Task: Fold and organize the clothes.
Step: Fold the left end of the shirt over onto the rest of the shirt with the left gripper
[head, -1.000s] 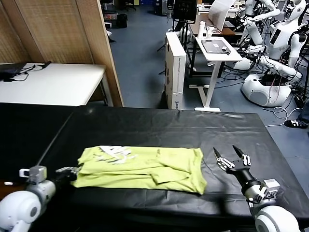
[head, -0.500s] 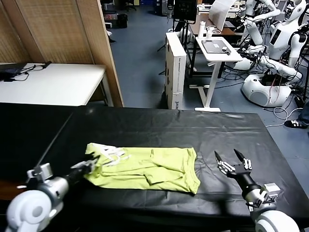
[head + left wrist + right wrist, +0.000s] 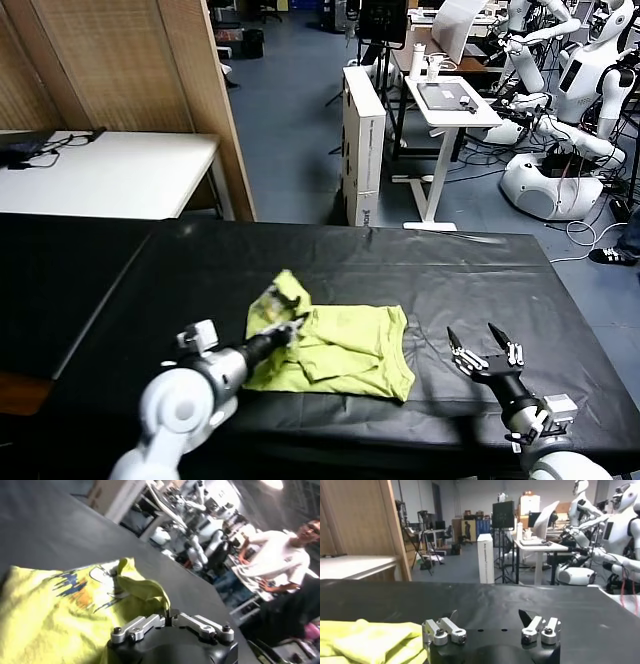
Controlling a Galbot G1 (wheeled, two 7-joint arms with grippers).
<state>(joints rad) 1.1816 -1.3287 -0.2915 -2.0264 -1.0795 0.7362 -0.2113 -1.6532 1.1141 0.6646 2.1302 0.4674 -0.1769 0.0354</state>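
Next, my left gripper lets go of the T-shirt's lifted end over the flat edge [image 3: 392,346] nearest my right gripper.
The lime yellow-green T-shirt [image 3: 345,345] lies on the black table [image 3: 430,280], its left end lifted and folded over toward the right. My left gripper [image 3: 293,330] is shut on that left end and holds it just above the shirt's middle. In the left wrist view the shut gripper [image 3: 169,616] pinches the cloth, and the shirt's print [image 3: 80,585] shows. My right gripper [image 3: 482,345] is open and empty, low over the table right of the shirt. In the right wrist view it [image 3: 487,620] faces bare table, with the shirt [image 3: 365,640] to one side.
A white table [image 3: 110,170] stands at the back left by wooden panels [image 3: 120,70]. A white box [image 3: 363,140], a desk [image 3: 445,105] and other robots [image 3: 560,110] stand beyond the table's far edge. A person [image 3: 280,560] shows in the left wrist view.
My left gripper has carried the shirt's left end up and to the right, over the shirt's middle. The shirt's footprint is shorter. My right gripper has barely moved.
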